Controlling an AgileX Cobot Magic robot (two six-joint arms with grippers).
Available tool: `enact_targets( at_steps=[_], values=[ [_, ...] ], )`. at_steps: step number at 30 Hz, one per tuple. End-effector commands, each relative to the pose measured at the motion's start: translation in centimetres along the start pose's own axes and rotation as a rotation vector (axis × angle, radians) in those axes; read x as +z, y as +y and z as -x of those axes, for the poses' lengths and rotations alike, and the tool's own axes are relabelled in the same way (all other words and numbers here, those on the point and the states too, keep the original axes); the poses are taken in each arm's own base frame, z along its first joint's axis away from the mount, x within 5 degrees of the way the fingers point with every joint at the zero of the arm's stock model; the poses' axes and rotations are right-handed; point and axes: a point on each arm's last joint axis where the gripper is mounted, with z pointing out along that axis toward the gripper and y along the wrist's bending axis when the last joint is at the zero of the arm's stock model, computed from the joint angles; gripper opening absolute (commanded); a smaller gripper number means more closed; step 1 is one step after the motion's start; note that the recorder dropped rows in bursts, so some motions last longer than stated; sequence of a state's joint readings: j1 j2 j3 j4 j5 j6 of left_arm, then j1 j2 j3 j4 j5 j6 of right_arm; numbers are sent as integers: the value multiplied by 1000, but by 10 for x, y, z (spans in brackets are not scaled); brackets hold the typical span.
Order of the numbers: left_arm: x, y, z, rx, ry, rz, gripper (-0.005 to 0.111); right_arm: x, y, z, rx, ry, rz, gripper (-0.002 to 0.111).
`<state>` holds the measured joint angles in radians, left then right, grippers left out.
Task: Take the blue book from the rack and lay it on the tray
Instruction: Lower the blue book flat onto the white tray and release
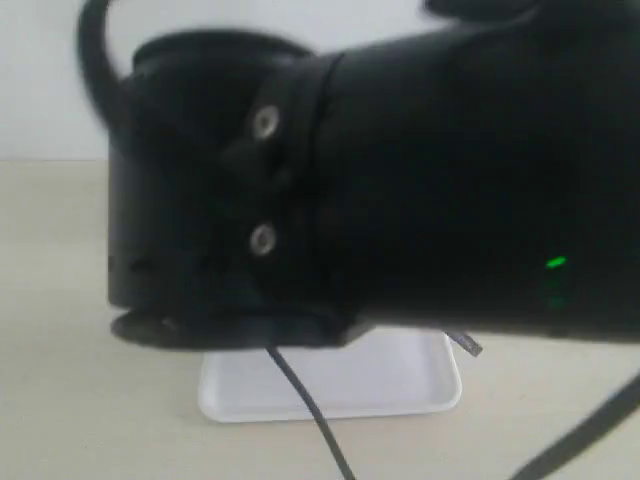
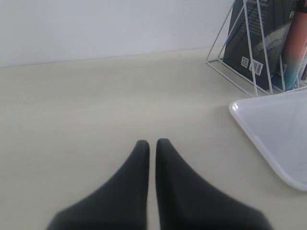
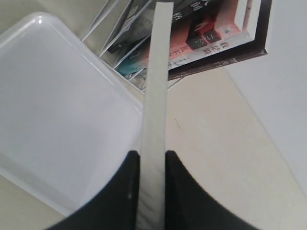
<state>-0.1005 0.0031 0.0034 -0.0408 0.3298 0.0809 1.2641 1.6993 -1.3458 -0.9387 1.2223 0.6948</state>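
I should use my right gripper to lay the blue book flat on the middle of the white tray's bottom [image 1: 369, 328] [image 3: 88, 127].
My right gripper [image 3: 152, 153] is shut on the blue book [image 3: 156, 96], which I see edge-on as a strip of white page edges; its cover is hidden. The book hangs over the border between the white tray [image 3: 57, 110] and the bare table. Beyond it stands the white wire rack [image 3: 112, 33]. My left gripper [image 2: 152, 142] is shut with nothing in it, low over the table and apart from the tray [image 2: 278, 134] and the rack [image 2: 249, 48]. In the exterior view only the tray's front part [image 1: 400, 385] shows.
A black arm [image 1: 400, 170] close to the exterior camera blocks most of that view. The rack holds a dark book with a barcode [image 2: 259, 38], a red-and-teal-spined book [image 2: 295, 43], a white-spined book and a dark brown book. A white wall stands behind the table.
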Motion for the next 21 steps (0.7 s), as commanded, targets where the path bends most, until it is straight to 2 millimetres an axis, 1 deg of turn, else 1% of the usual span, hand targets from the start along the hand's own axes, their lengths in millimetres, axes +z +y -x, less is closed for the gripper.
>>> enact_targets(
  at_steps=[1, 4, 7, 10, 11, 15, 21],
  values=[
    [-1, 0, 3, -6, -22, 1, 5, 22, 20, 5, -137, -9, -86, 0],
    [-1, 0, 3, -6, -22, 1, 5, 43, 37, 2, -192, 45, -100, 0],
    [-1, 0, 3, -6, -22, 1, 5, 68, 43, -3, -214, 106, -119, 0],
    [-1, 0, 3, -6, -22, 1, 5, 86, 44, -7, -223, 153, -134, 0],
    [-1, 0, 3, -6, -22, 1, 5, 89, 45, -8, -220, 161, -137, 0],
    [-1, 0, 3, -6, -22, 1, 5, 91, 44, -8, -195, 167, -137, 0],
    [-1, 0, 3, -6, -22, 1, 5, 84, 40, 6, -138, 141, -117, 0]
  ],
)
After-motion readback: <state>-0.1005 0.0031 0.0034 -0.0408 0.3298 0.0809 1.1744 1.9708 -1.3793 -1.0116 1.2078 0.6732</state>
